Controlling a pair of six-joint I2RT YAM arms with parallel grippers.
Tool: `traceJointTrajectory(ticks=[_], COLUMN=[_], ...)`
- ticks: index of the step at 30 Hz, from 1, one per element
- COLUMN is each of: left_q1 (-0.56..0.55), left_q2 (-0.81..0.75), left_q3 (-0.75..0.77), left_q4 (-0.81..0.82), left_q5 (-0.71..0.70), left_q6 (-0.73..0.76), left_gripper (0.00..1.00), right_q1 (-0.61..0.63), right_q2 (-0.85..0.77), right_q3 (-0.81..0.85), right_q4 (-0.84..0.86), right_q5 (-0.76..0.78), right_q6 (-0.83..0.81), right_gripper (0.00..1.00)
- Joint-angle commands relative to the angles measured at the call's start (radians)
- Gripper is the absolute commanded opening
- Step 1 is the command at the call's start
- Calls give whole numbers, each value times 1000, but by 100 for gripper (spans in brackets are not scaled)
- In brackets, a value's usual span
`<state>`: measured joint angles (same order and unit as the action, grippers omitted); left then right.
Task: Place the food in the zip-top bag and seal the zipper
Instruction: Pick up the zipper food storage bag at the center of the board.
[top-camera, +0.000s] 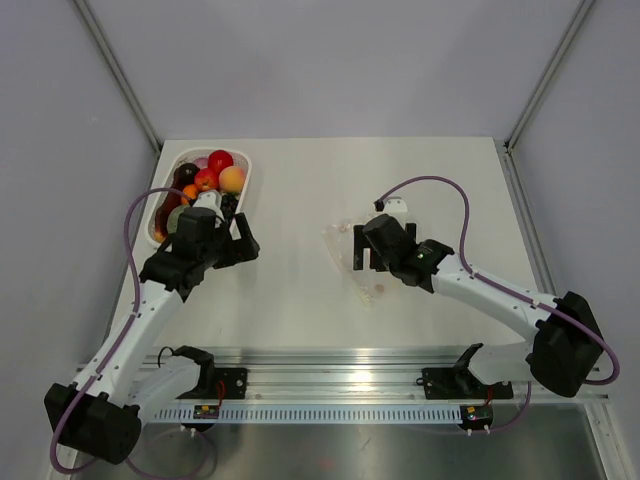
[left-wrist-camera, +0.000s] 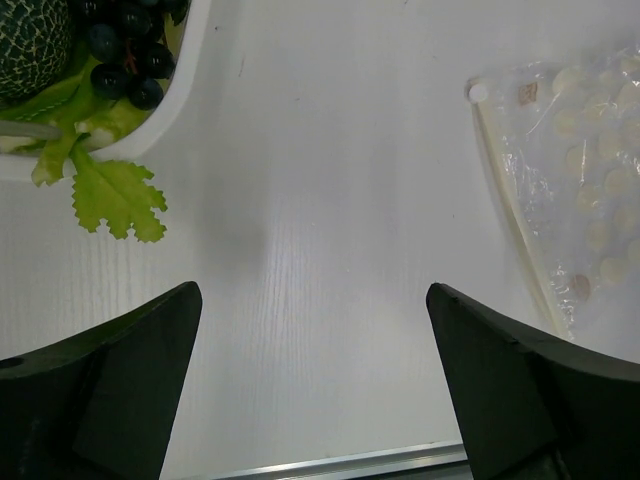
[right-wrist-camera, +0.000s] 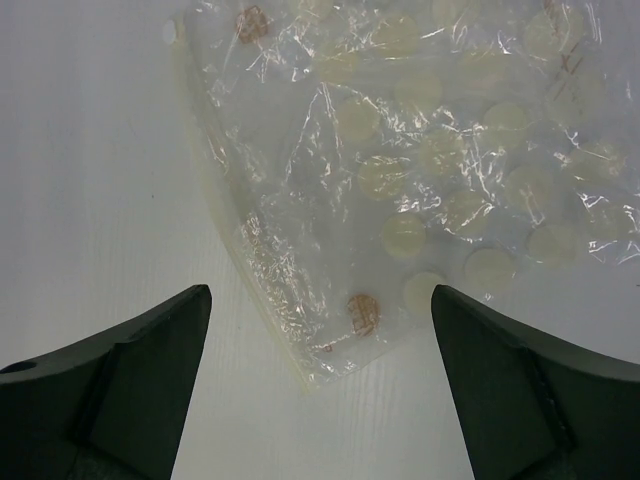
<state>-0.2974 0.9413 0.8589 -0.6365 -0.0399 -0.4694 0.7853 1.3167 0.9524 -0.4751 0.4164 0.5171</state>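
Observation:
I need to move my left gripper to the zip-top bag next and close it on the lower layer of its zipper edge (top-camera: 346, 267) (left-wrist-camera: 519, 222), about halfway along.
The toy food (top-camera: 207, 178), red, orange and peach balls with a dark piece, lies in a white oblong tray (top-camera: 245, 188) at the back left. In the left wrist view a green leaf (left-wrist-camera: 115, 195) hangs over the tray rim beside dark grapes (left-wrist-camera: 125, 55). The clear zip-top bag (top-camera: 350, 248) lies flat mid-table, printed with pale dots (right-wrist-camera: 420, 170); its zipper strip (right-wrist-camera: 240, 235) runs along its left edge. My left gripper (top-camera: 237, 238) is open and empty next to the tray. My right gripper (top-camera: 372, 260) is open and empty, hovering over the bag's near corner.
A metal rail (top-camera: 330, 362) runs along the table's near edge, with both arm bases mounted on it. Grey walls with metal struts (top-camera: 120, 75) close in the table at the back and sides. Bare white table (top-camera: 300, 290) lies between tray and bag.

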Motion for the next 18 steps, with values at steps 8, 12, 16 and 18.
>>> traceJointTrajectory(ticks=[8,12,16,18], left_q1=[-5,-5,-5,-5], left_q2=[-12,-36,-7,5], left_q3=[36,5,5,11], left_q4=[23,44,34,26], left_q5=[31,31,34,74], left_q6=[-5,-23,-26,-23], left_gripper=[99,99,99,99], right_q1=[2,14,57,71], right_q2=[-31,7,102,147], right_q3=[-14,49,127,161], right_q4=[44,4,-40,-45], right_q5=[-60,-24,39,39], right_q6=[-64,-97,-176,-198], right_gripper=[99,99,83,79])
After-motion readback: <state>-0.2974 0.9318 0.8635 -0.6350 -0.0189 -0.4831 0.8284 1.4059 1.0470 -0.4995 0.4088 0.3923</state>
